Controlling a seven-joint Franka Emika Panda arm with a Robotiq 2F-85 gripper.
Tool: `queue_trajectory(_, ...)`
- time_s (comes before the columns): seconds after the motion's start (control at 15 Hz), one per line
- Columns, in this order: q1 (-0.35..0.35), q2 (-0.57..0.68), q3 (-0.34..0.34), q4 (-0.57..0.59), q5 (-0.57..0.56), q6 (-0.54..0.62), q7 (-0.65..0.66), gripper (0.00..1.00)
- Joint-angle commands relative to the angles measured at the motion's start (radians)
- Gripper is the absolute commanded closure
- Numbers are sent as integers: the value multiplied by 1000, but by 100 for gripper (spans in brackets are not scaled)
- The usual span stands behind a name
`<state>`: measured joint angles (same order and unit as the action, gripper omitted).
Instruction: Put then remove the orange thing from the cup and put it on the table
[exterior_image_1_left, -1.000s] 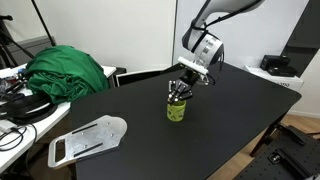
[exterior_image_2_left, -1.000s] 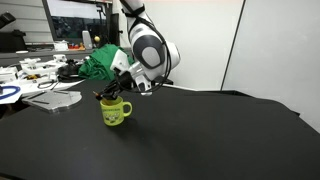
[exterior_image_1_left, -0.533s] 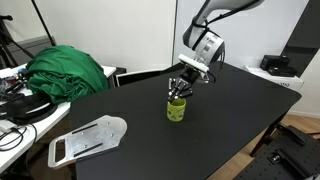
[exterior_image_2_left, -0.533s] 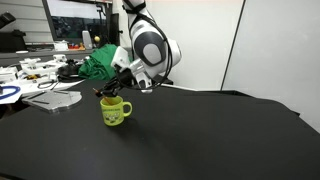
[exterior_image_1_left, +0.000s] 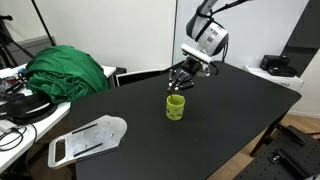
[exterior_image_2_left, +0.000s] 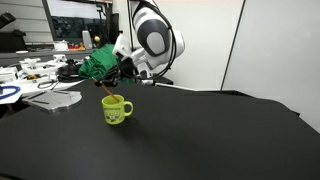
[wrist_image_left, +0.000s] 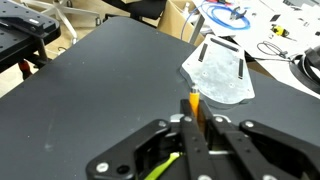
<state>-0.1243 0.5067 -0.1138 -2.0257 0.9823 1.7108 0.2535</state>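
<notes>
I should release the orange thing on the black table (exterior_image_1_left: 167, 90) just behind the green cup.
The cup (exterior_image_1_left: 175, 107) (exterior_image_2_left: 115, 110), a lime-green mug, stands upright on the black table (exterior_image_1_left: 230, 120) (exterior_image_2_left: 200, 140). Just above the cup hangs my gripper (exterior_image_1_left: 182, 82) (exterior_image_2_left: 110, 82), shut on the orange thing (exterior_image_2_left: 107, 90). This thin stick points down into the cup's mouth; its tip is still inside. In the wrist view the orange thing (wrist_image_left: 193, 102) is pinched between the two fingers of the gripper (wrist_image_left: 196, 120). A sliver of the green cup (wrist_image_left: 160, 168) shows below the fingers.
A flat silver metal plate (exterior_image_1_left: 88, 138) (wrist_image_left: 220, 72) lies on the table near its edge. A green cloth (exterior_image_1_left: 65, 72) (exterior_image_2_left: 98, 62) is heaped at the table's end, next to a cluttered white desk (exterior_image_2_left: 40, 85) with cables.
The gripper has risen from the cup's mouth, lifting the orange thing up with it. The cup has stayed where it was.
</notes>
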Motion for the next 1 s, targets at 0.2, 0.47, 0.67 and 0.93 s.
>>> queue_trajectory(0.2, 2, -68, -6, -1, 16, -41, 20, 98)
queue_trajectory(0.47, 6, -90, -7, 5, 3, -49, 26, 98)
queue_trajectory(0.67, 30, -106, -16, 3, -55, 20, 15, 98)
queue_trajectory(0.93, 43, -93, -20, 16, -152, 124, 18, 98)
